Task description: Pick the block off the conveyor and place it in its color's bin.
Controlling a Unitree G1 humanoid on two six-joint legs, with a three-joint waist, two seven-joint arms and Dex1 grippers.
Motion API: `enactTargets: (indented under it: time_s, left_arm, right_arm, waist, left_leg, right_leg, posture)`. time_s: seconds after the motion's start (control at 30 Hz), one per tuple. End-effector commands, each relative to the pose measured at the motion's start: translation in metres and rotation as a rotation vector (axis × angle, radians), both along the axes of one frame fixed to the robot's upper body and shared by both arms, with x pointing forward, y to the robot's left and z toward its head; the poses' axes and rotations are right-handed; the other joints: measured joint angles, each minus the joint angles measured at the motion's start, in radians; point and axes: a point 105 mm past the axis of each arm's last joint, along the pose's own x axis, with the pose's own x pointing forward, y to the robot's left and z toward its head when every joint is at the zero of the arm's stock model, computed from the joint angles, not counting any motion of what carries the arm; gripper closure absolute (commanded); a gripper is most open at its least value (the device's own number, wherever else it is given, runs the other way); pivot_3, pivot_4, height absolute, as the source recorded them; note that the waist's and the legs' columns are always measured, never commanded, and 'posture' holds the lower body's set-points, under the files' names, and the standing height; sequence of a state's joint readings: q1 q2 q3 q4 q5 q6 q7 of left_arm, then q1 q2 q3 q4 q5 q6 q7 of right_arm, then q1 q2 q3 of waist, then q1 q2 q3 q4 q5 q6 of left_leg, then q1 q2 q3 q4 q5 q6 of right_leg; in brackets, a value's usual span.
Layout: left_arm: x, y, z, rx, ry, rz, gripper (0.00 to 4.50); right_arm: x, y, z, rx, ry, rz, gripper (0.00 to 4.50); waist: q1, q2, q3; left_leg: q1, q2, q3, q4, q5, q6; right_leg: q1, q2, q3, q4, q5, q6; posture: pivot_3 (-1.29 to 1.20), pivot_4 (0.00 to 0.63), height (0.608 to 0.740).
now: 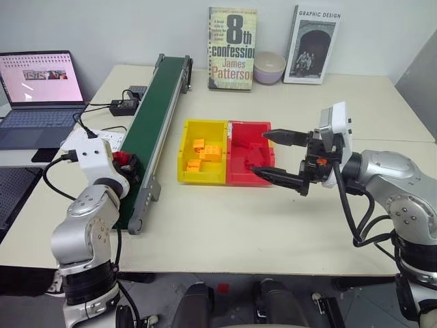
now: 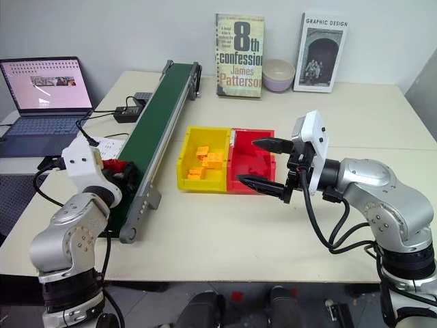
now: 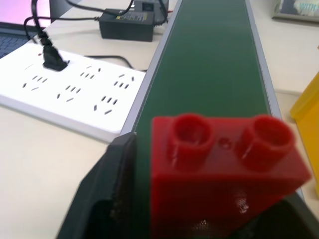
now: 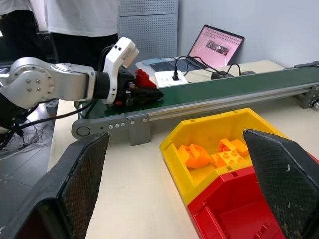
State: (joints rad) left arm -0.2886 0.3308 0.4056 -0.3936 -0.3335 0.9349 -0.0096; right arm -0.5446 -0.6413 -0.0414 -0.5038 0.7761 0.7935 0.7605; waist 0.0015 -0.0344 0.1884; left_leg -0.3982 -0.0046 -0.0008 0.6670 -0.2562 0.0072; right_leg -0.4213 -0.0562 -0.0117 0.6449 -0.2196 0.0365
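I will let go of the small red block with my left gripper above the red blocks in the red bin (image 1: 253,156), so that it drops in.
The small red block (image 3: 224,164) sits between the black fingers (image 3: 107,199) of my left gripper (image 1: 128,162), which is shut on it. It is held just over the near end of the dark green conveyor (image 1: 160,96); the right wrist view shows the block (image 4: 142,79) a little above the belt. The red bin (image 1: 240,160) stands in the middle of the table, right of the belt. My right gripper (image 1: 259,152) hangs open over the bin's right side, pointing left, with nothing between its fingers.
A yellow bin (image 1: 194,130) with several orange-yellow bricks (image 1: 205,152) touches the red bin's left side. Left of the belt lie a white power strip (image 3: 65,89), a black adapter (image 1: 124,106) and a laptop (image 1: 39,96). Two books and a bowl (image 1: 269,66) stand at the back.
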Motion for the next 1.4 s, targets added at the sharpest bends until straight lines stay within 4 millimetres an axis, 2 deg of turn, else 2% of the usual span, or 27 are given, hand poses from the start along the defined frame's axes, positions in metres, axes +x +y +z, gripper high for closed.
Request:
enactTargets:
  time_s: [0.03,0.27,0.33,0.37,0.4,0.53,0.63,0.7,0.83,0.93,1.1,1.2,1.23,1.4]
  left_arm:
    - [-0.007,-0.002,0.012,0.0,-0.031,0.007,2.91]
    - [-0.014,0.001,0.015,0.013,-0.023,0.018,2.96]
    - [-0.012,0.005,0.028,0.117,-0.039,-0.012,2.96]
    - [-0.007,0.001,0.039,0.166,-0.062,-0.068,2.96]
    - [0.0,-0.007,0.047,0.163,-0.08,-0.127,2.96]
    - [0.026,-0.064,0.082,0.164,-0.162,-0.503,2.96]
    - [0.033,-0.089,0.09,0.174,-0.176,-0.66,2.96]
    - [0.043,-0.126,0.092,0.199,-0.183,-0.859,2.96]
    - [0.062,-0.172,0.088,0.252,-0.198,-1.077,2.96]
    - [0.065,-0.199,0.078,0.28,-0.19,-1.243,2.96]
    - [0.073,-0.225,0.06,0.333,-0.156,-1.381,2.96]
    - [0.076,-0.226,0.051,0.366,-0.132,-1.424,2.96]
    - [0.078,-0.226,0.05,0.376,-0.13,-1.425,2.26]
    - [0.08,-0.231,0.056,0.343,-0.155,-1.45,1.35]
  right_arm:
    - [-0.007,0.0,0.013,0.031,-0.047,0.013,0.0]
    - [-0.008,0.001,0.013,0.036,-0.045,0.009,0.0]
    - [-0.009,-0.002,0.011,0.025,-0.044,-0.002,0.0]
    - [-0.008,-0.003,0.01,0.013,-0.049,-0.01,0.0]
    - [-0.007,-0.004,0.01,0.001,-0.058,-0.022,0.0]
    - [0.009,-0.02,0.012,-0.047,-0.133,-0.2,0.0]
    - [0.016,-0.03,0.007,-0.084,-0.151,-0.311,0.0]
    - [0.014,-0.039,0.003,-0.077,-0.146,-0.409,0.0]
    - [0.005,-0.041,-0.005,-0.069,-0.139,-0.5,0.0]
    - [-0.001,-0.038,-0.014,-0.078,-0.125,-0.539,0.0]
    - [-0.01,-0.038,-0.028,-0.085,-0.076,-0.567,0.0]
    - [-0.014,-0.037,-0.03,-0.076,-0.068,-0.583,0.0]
    - [-0.015,-0.038,-0.03,-0.075,-0.069,-0.592,0.0]
    - [-0.02,-0.037,-0.027,-0.062,-0.066,-0.6,0.0]
  waist:
    - [0.0,0.0,0.0]
    - [0.0,0.0,0.0]
    - [-0.001,0.0,0.0]
    - [-0.001,0.0,0.0]
    - [-0.001,0.0,0.0]
    - [0.021,-0.001,0.0]
    - [0.02,-0.001,0.0]
    - [0.02,-0.001,0.0]
    - [0.022,-0.001,0.0]
    - [0.022,-0.001,0.0]
    - [0.008,-0.001,0.0]
    - [0.002,-0.001,0.0]
    - [0.0,-0.001,0.0]
    - [0.0,-0.001,0.0]
  left_leg:
    - [0.0,0.0,0.0,0.0,0.0,0.0]
    - [0.0,0.0,0.001,0.0,0.0,0.0]
    - [0.0,0.0,0.001,0.0,0.0,0.0]
    - [0.0,0.0,0.0,0.0,0.0,0.0]
    - [-0.001,0.0,0.0,0.0,0.0,0.0]
    - [-0.001,-0.001,-0.001,0.001,0.0,0.0]
    - [-0.001,-0.002,0.005,0.003,0.0,0.0]
    - [-0.001,-0.003,0.007,0.002,-0.001,0.001]
    - [-0.003,-0.002,0.005,0.0,0.0,0.001]
    - [-0.003,-0.002,0.003,-0.001,0.0,0.001]
    - [-0.002,-0.002,0.006,-0.001,-0.001,0.001]
    - [-0.002,-0.001,0.006,-0.001,-0.001,0.001]
    - [-0.002,-0.001,0.006,-0.001,-0.001,0.001]
    - [-0.003,-0.001,0.004,-0.001,-0.001,0.001]
  right_leg:
    - [0.0,0.0,0.0,0.0,0.0,0.0]
    - [0.0,0.001,0.0,0.0,0.0,0.0]
    - [0.0,0.001,0.0,0.0,0.0,0.0]
    - [0.0,0.001,0.0,0.0,0.0,0.0]
    - [-0.001,0.001,0.0,0.0,0.0,0.0]
    - [0.001,0.002,-0.003,0.0,-0.001,-0.001]
    - [0.001,0.001,-0.001,-0.002,-0.001,0.0]
    - [0.001,0.0,0.0,-0.003,0.0,0.0]
    - [-0.002,0.001,0.0,-0.002,0.0,0.0]
    - [-0.002,0.002,-0.002,-0.002,0.0,0.0]
    - [-0.002,0.002,-0.001,-0.002,-0.001,0.0]
    - [-0.002,0.003,-0.001,-0.002,-0.001,0.0]
    - [-0.002,0.003,-0.001,-0.002,-0.001,0.001]
    - [-0.002,0.003,-0.002,-0.002,-0.002,0.003]
  posture:
    - [0.0,0.15,0.74]
    - [0.0,0.15,0.74]
    - [0.0,0.15,0.74]
    - [0.0,0.15,0.74]
    - [0.0,0.15,0.74]
    - [0.0,0.15,0.74]
    - [0.0,0.15,0.74]
    - [0.0,0.15,0.74]
    - [0.0,0.15,0.74]
    - [0.0,0.15,0.74]
    - [0.0,0.15,0.74]
    - [0.0,0.15,0.74]
    - [0.0,0.15,0.74]
    - [0.0,0.15,0.74]
